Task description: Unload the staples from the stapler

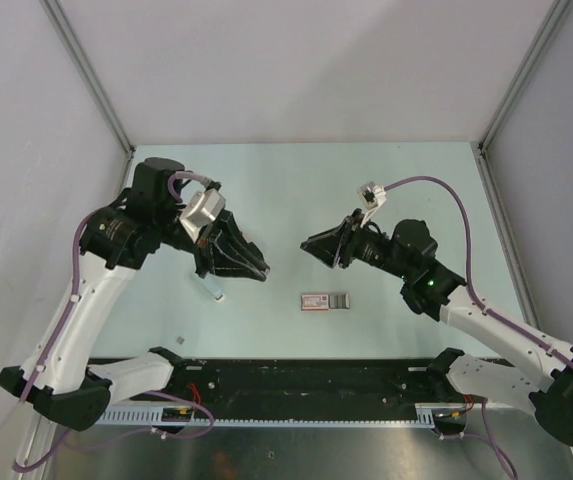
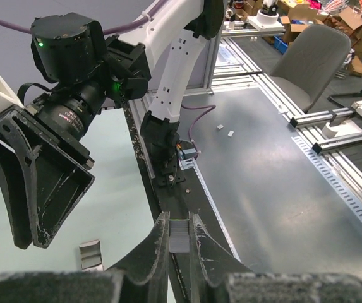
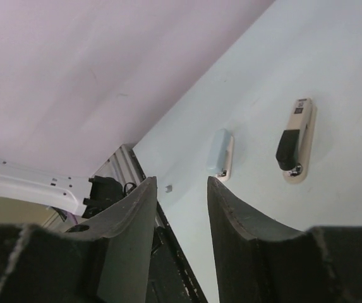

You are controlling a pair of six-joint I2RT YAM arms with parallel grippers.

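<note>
My left gripper is to let go of the staples on the table [image 1: 284, 325] between the red end of the box and the black rail. The staples are still held above the table.
My left gripper [image 2: 179, 218] is shut on the staples [image 2: 179, 235], a small silvery-grey strip pinched between its fingertips, held above the table [image 1: 386, 200]. In the top view this gripper [image 1: 263, 270] hangs left of centre. Two staplers lie on the table: a pale-blue one [image 3: 220, 154] and a beige one with a black end [image 3: 294, 142]. From above only the pale-blue one [image 1: 213, 288] shows, beside the left gripper. My right gripper [image 3: 181, 183] is open and empty, raised right of centre [image 1: 309, 243] and pointing left at the left gripper.
A flat red, white and grey box [image 1: 324, 300] lies between the grippers near the front; its grey end also shows in the left wrist view [image 2: 91, 254]. A tiny grey bit [image 1: 179, 340] lies at the front left. A black rail [image 1: 296, 385] runs along the near edge.
</note>
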